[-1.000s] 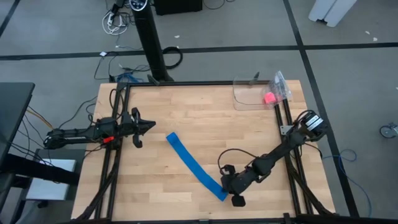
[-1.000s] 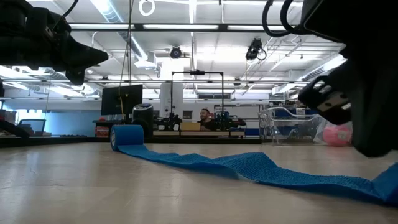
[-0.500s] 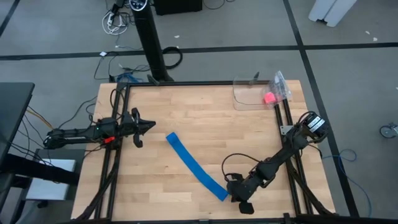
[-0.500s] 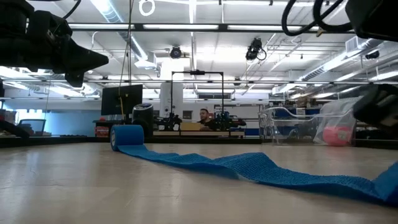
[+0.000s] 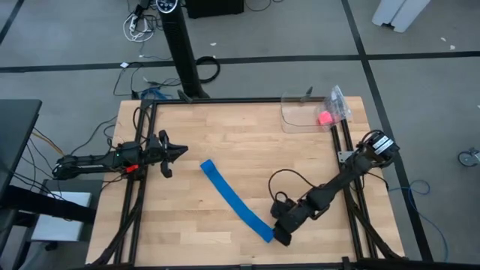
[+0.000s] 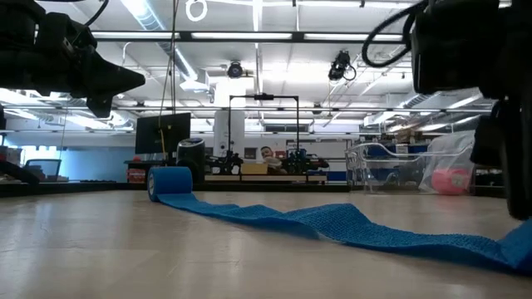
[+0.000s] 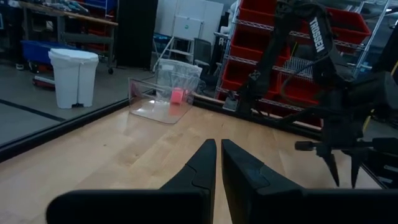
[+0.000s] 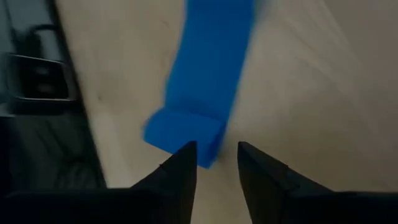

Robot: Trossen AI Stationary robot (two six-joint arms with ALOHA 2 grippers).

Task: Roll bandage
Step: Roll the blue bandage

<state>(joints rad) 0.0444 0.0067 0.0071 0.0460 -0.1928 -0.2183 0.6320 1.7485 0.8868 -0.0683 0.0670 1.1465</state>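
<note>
My right gripper will pinch the fold's corner (image 8: pixel 208 160) and pull the bandage straight before rolling, because the bandage ripples toward its folded near end.
The bright blue bandage (image 5: pixel 234 199) lies as a long flat strip slanting across the wooden table. Its far end (image 6: pixel 170 183) is still wound in a roll. Its near end (image 8: pixel 183 135) is folded into a thick lump. My right gripper (image 8: pixel 216 152) stands open just behind that lump, slanting down, near the table's near right part (image 5: pixel 279 235). A corner of the lump shows in front of the gap between the fingers. My left gripper (image 5: pixel 182 151) waits shut and level above the table's left side, well away from the bandage. My right gripper has one fingertip (image 8: pixel 186 152) at the edge of the bandage's folded near end (image 8: pixel 199 146). I cannot tell whether it touches the cloth. The bandage lies on the table, slack.
A clear plastic container (image 5: pixel 298 120) with a small pink ball (image 5: pixel 324 117) stands at the table's far right corner. A dark metal frame (image 5: pixel 341 150) runs along the table's edges. Bare wood lies between the bandage and my left gripper.
My right gripper has rolled about its own pointing line beside the bandage's near end, staying close to it. The bandage lies where it was.
</note>
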